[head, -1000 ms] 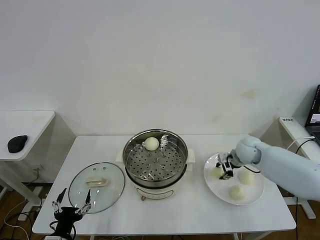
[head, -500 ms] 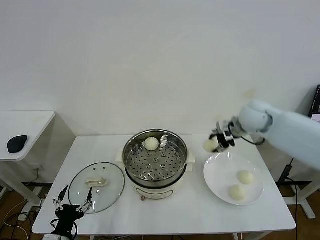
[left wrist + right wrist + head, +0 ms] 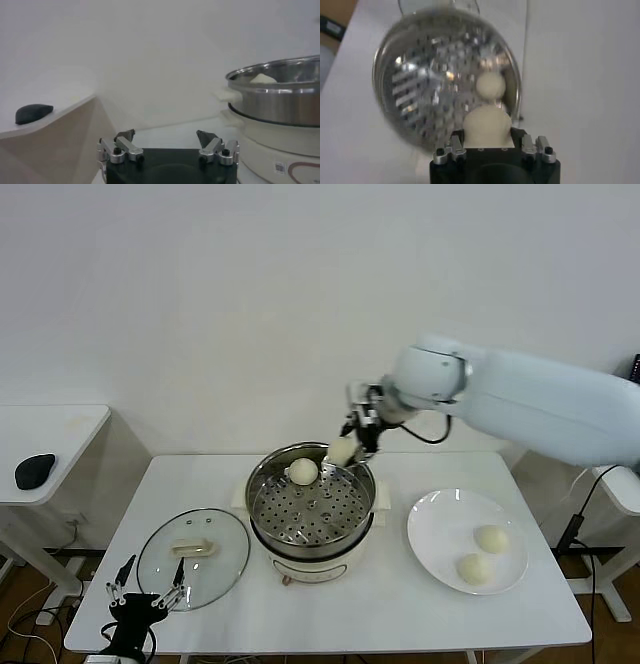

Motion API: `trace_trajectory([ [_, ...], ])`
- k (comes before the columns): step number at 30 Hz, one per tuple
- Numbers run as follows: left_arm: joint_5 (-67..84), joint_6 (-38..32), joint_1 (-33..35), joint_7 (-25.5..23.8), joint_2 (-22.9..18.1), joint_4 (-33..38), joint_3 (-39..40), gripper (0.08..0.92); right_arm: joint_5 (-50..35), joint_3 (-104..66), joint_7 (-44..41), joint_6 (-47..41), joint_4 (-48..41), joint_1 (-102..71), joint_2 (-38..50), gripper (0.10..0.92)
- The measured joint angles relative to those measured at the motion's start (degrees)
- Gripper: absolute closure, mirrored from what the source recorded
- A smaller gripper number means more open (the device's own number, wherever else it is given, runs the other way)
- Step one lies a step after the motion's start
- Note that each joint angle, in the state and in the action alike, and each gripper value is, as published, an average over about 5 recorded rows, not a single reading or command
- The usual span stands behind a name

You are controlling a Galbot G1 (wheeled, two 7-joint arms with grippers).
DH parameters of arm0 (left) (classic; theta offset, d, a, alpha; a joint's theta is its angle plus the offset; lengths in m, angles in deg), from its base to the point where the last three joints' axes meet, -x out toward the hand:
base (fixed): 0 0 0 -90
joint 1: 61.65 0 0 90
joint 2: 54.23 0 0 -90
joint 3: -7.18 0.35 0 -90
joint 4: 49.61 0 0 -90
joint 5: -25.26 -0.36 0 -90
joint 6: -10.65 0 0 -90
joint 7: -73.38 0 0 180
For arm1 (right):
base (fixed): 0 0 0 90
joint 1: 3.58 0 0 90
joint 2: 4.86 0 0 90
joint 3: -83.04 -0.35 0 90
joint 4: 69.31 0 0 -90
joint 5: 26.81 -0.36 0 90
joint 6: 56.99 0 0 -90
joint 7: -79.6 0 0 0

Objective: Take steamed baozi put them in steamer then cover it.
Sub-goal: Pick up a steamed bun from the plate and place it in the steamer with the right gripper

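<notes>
My right gripper should set the baozi down on the steamer tray (image 3: 278, 498) (image 3: 463, 51), in the spot between the other baozi and the glass cover.
My right gripper (image 3: 347, 446) is shut on a cream-white baozi (image 3: 341, 451) and holds it above the far right rim of the steel steamer (image 3: 311, 502). In the right wrist view that baozi (image 3: 487, 127) sits between the jaws over the perforated tray. A second baozi (image 3: 303, 472) lies at the back of the tray. Two more baozi (image 3: 491, 539) (image 3: 473, 570) rest on the white plate (image 3: 430, 534) at the right. The glass cover (image 3: 193, 557) lies flat on the table left of the steamer. My left gripper (image 3: 144, 596) hangs open low at the table's front left edge, holding nothing.
The white table (image 3: 360, 614) carries everything. A higher side table (image 3: 55, 429) at the far left holds a black mouse (image 3: 34, 471). A white wall stands behind.
My right gripper lifted a baozi off the plate and carried it left to above the steamer's rim. The plate now holds two. The left arm stayed put.
</notes>
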Motion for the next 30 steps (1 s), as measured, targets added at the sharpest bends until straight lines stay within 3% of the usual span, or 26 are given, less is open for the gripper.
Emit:
trace_trajectory([
  [13, 0.57, -0.5, 0.3, -0.02, 0.13, 0.75, -1.19, 0.177, -4.96, 1.32, 4.46, -4.75, -8.01, -5.56, -13.92, 0.44],
  [30, 0.64, -0.44, 0.23, 0.04, -0.39, 1.14, -1.71, 0.177, -2.87, 2.02, 6.26, -5.96, -17.1, -11.7, -22.15, 0.44],
])
